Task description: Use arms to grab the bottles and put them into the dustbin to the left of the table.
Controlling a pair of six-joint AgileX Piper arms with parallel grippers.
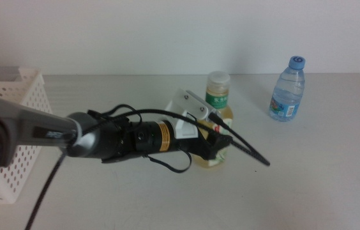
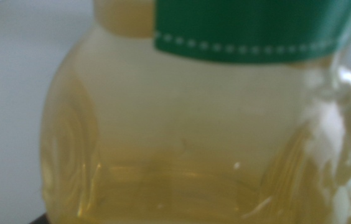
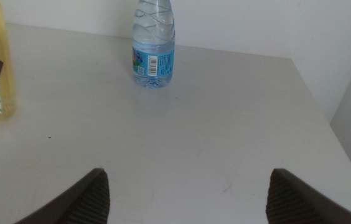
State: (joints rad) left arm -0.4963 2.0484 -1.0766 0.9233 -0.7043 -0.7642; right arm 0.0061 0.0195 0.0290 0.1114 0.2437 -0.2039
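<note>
The yellow tea bottle will leave my left gripper inside the white dustbin [image 1: 0,137], along the side of the dustbin that faces the middle of the table, as I let it go there. The bottle still stands at the table's middle.
The yellow tea bottle [image 1: 218,96] with a white cap and green label stands upright at the middle of the table [image 1: 307,172]. My left arm reaches in from the left, and its gripper [image 1: 213,145] sits against the bottle's lower half. In the left wrist view the tea bottle [image 2: 188,130] fills the whole picture, very close. A small clear water bottle [image 1: 288,89] with a blue cap stands at the back right, apart from both arms. My right gripper [image 3: 191,199] hangs open over bare table, well short of the water bottle [image 3: 154,50].
The white perforated basket [image 1: 7,128] stands at the table's left edge, behind the left arm. A thick black cable loops off that arm toward the front. The table's right edge and a white wall show in the right wrist view.
</note>
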